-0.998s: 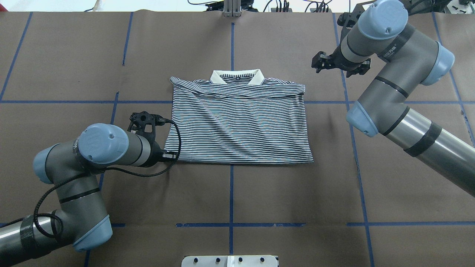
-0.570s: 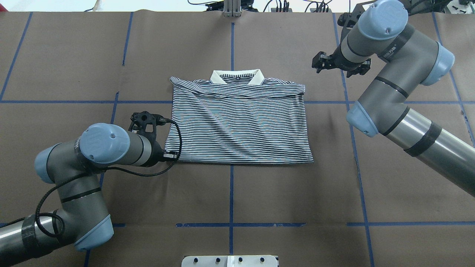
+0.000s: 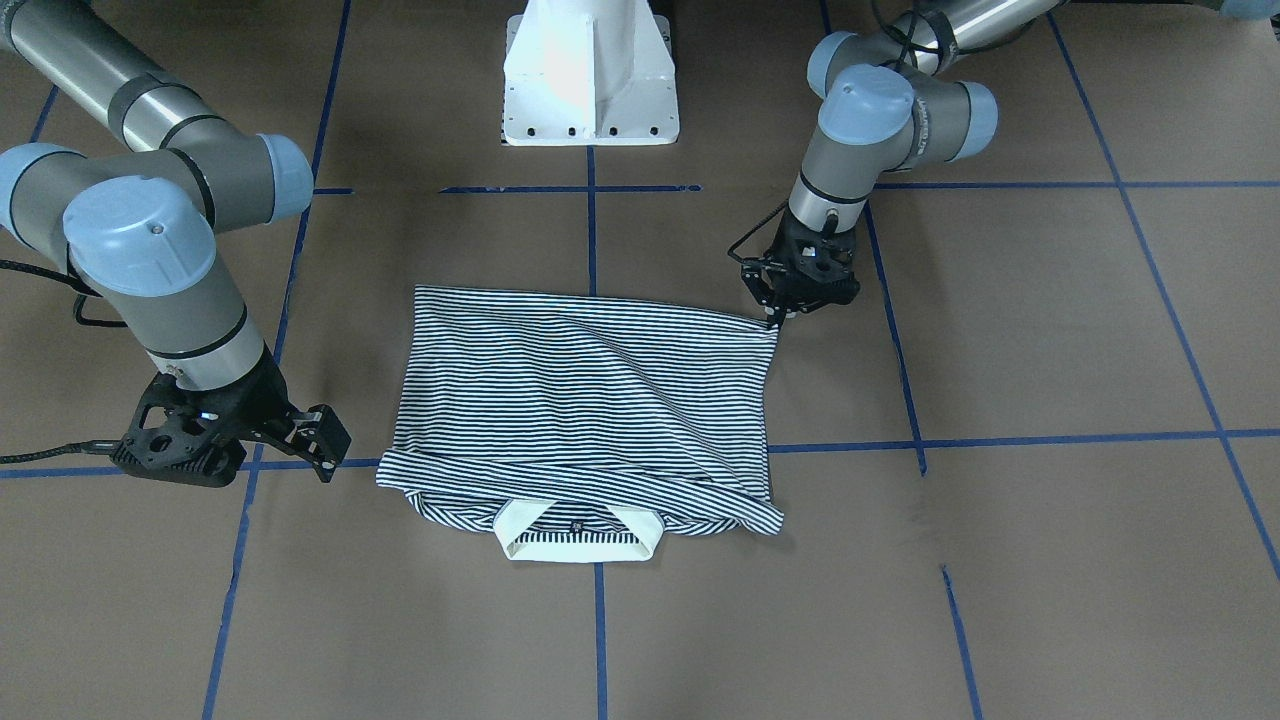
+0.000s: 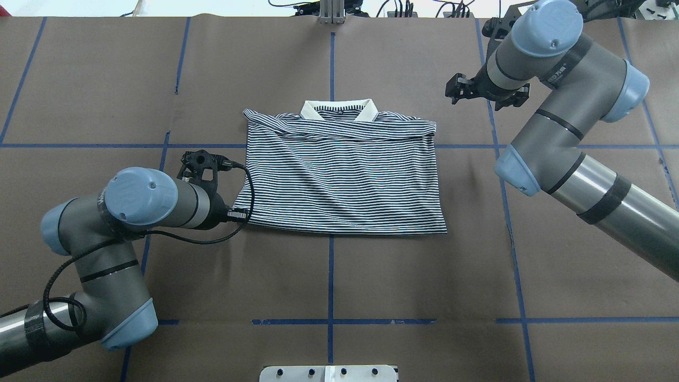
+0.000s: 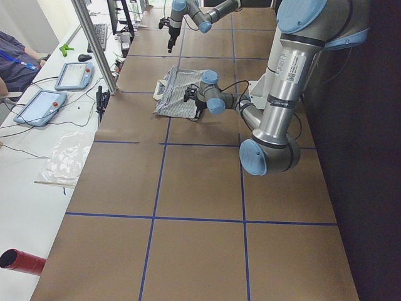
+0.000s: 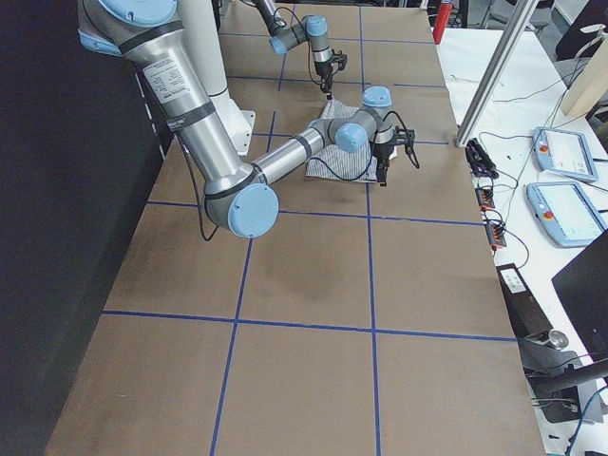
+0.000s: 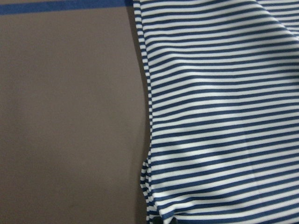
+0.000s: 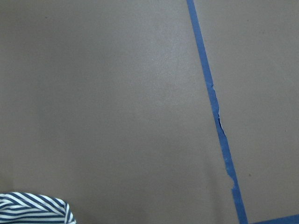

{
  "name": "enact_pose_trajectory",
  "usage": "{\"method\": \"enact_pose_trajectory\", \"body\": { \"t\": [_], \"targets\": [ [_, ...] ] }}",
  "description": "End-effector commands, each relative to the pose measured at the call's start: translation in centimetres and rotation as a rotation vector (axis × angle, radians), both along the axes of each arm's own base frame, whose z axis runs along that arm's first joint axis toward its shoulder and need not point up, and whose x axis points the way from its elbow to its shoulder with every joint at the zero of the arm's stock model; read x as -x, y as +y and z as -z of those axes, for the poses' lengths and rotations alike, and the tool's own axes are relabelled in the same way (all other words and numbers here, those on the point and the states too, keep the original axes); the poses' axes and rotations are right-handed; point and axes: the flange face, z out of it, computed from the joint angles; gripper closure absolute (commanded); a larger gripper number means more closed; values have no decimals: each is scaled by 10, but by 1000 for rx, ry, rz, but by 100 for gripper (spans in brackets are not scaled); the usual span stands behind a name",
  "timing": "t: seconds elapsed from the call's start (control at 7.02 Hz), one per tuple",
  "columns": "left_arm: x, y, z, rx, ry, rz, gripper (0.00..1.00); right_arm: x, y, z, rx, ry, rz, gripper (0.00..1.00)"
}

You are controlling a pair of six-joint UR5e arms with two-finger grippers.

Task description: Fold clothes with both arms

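I will release the striped polo shirt's corner from my left gripper beside the short blue tape line (image 3: 915, 644) past the collar edge. The shirt now lies folded at the table's middle.
The striped polo shirt (image 4: 339, 175) lies folded into a rectangle at the table's middle, its cream collar (image 4: 339, 110) at the far edge. It also shows in the front-facing view (image 3: 590, 400). My left gripper (image 3: 775, 312) is low at the shirt's near left corner, which is drawn to a point under it; it looks shut on that corner. The fingers are hidden under the wrist, and the left wrist view shows striped cloth (image 7: 224, 116) and bare table. My right gripper (image 4: 485, 94) hovers beyond the shirt's far right corner, clear of it. I cannot tell if it is open.
The brown table cover (image 4: 339, 281) is crossed by blue tape lines. The white pedestal base (image 3: 590, 80) stands at the robot's side. An aluminium post (image 4: 331, 10) rises at the far edge. A side desk holds tablets (image 5: 62, 81) and cables.
My left arm has moved a little to the left and away from the robot. The shirt's near left corner has shifted slightly with it. The right arm has not moved.
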Motion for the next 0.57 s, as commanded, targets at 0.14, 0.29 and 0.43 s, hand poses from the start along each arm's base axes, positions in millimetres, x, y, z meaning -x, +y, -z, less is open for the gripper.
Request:
{"method": "enact_pose_trajectory", "body": {
  "t": [0.14,0.29,0.43],
  "targets": [
    [60,-163,-49,-145,-145,98,100,1,0,-3,4,3,0,0],
    [52,-215,-41,-157,-149,132,100,1,0,-1,4,1,-4,0],
    [35,-254,-29,-196,-158,185,100,1,0,-3,10,1,-8,0]
  ]
}}
